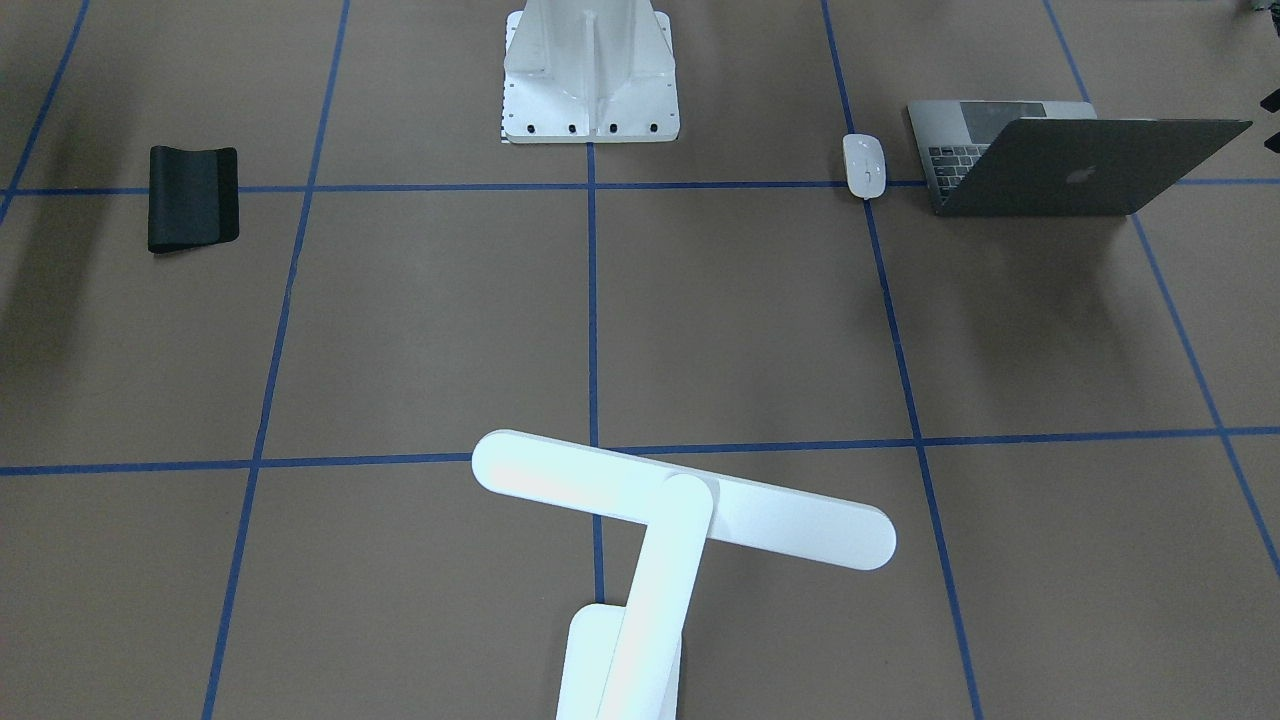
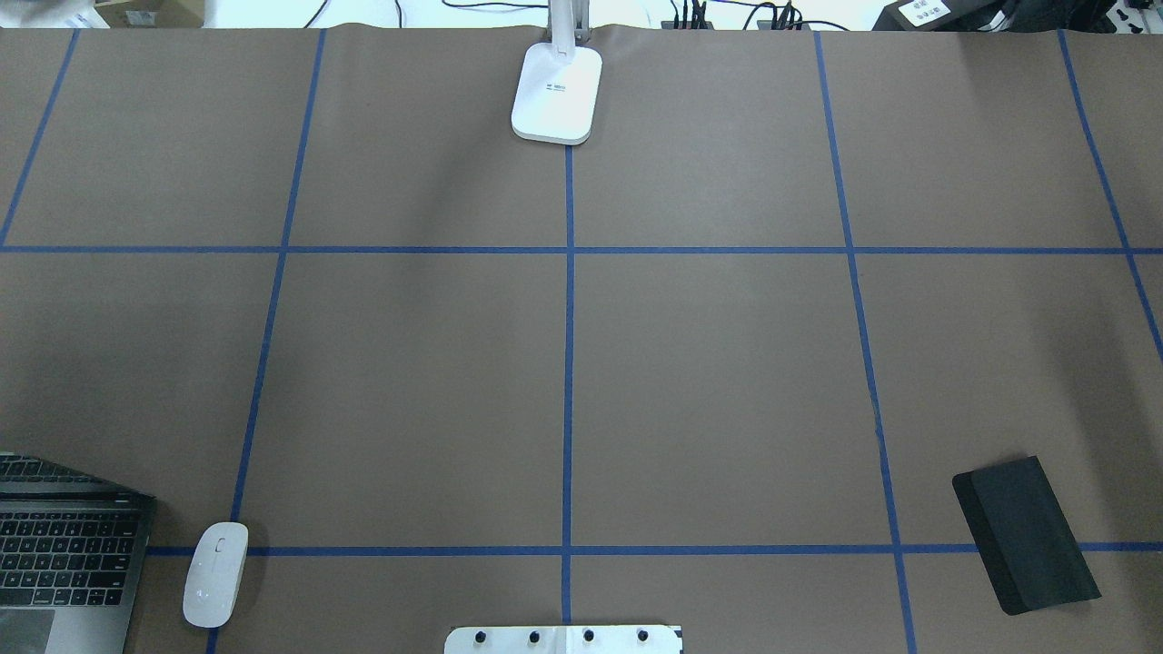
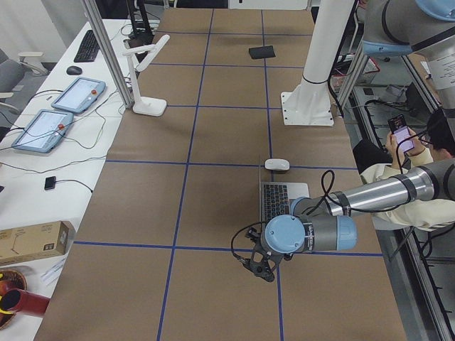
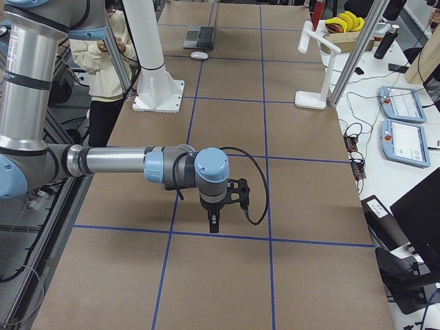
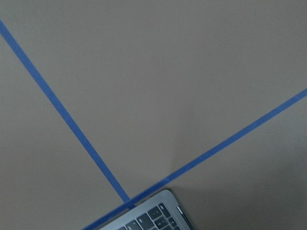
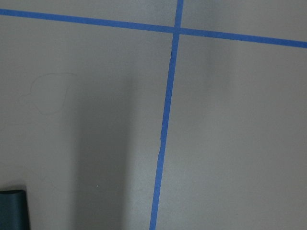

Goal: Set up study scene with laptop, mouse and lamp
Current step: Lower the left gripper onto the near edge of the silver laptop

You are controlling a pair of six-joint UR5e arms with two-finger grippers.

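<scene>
Next, I move my left gripper to the screen's top edge [image 1: 1148, 120] on the open grey laptop and close it there, near the middle of that edge.
The grey laptop [image 1: 1060, 160] stands open at the table's near-left corner in the overhead view [image 2: 64, 554]; one corner shows in the left wrist view [image 5: 144, 218]. The white mouse [image 1: 864, 165] lies just beside it [image 2: 216, 572], on a blue line. The white lamp [image 1: 680, 510] stands at the far middle edge, and its base shows in the overhead view [image 2: 557, 95]. My left gripper [image 3: 264, 268] hangs over bare table past the laptop's outer side. My right gripper [image 4: 214, 223] hangs over bare table at the other end. I cannot tell whether either is open or shut.
A small black case lies at the near right and also shows in the front-facing view [image 1: 193, 197]. The white bolted pedestal [image 1: 590, 80] stands at the near middle. Blue tape lines grid the brown table. Operators' desks with tablets [image 3: 43, 128] border the far edge.
</scene>
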